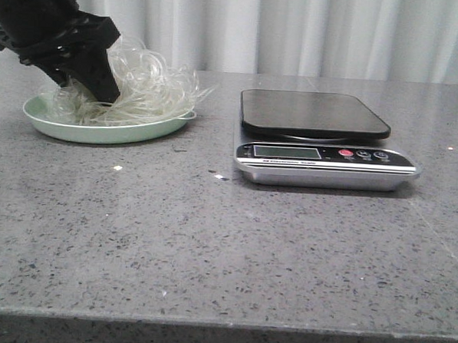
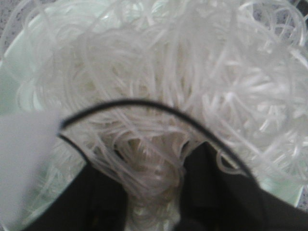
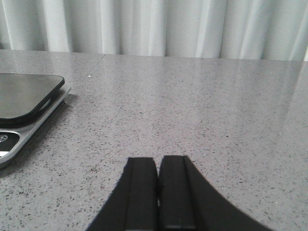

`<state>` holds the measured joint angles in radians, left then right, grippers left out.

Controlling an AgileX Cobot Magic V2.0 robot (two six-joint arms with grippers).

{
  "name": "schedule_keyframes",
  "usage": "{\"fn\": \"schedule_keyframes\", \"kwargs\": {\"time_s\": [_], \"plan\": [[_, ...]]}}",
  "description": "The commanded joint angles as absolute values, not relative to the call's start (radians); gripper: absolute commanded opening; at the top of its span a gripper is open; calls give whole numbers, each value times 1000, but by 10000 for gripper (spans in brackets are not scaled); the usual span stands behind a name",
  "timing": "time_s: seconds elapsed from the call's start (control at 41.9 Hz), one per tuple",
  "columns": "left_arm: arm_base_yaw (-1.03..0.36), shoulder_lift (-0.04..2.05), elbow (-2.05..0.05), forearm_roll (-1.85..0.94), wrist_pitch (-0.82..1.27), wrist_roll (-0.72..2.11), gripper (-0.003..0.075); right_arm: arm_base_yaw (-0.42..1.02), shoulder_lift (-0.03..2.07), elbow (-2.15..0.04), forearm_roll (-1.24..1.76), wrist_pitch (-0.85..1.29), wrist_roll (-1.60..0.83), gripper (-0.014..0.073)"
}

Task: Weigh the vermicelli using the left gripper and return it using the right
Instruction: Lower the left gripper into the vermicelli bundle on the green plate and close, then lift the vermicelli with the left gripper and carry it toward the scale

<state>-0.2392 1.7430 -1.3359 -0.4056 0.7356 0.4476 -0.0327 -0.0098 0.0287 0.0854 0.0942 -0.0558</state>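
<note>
I will release the vermicelli on the middle of the scale's black platform (image 1: 317, 109) with my left gripper.
The vermicelli (image 1: 153, 87), a fluffy nest of whitish translucent strands, lies on the pale green plate (image 1: 108, 130) at the far left of the table. My left gripper (image 1: 102, 92) is black and reaches down into the nest. In the left wrist view its fingers (image 2: 103, 192) close on a bunch of vermicelli (image 2: 154, 178) strands. The scale (image 1: 323, 142) with its black platform stands right of the plate, empty. My right gripper (image 3: 158, 168) is shut and empty above bare table, right of the scale (image 3: 24, 103).
The grey speckled table (image 1: 225, 248) ends at a front edge near the bottom of the front view. White curtains (image 1: 298, 29) hang behind. A few small white crumbs (image 1: 118, 168) lie between plate and scale.
</note>
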Motion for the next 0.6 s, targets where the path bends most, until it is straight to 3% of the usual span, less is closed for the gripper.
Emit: {"fn": "schedule_keyframes", "kwargs": {"time_s": [0.0, 0.573], "plan": [[-247, 1710, -1358, -422, 715, 445, 146, -39, -26, 20, 79, 20, -54, 151], [-247, 1517, -1489, -449, 787, 445, 145, -39, -26, 20, 79, 19, -54, 151]]}}
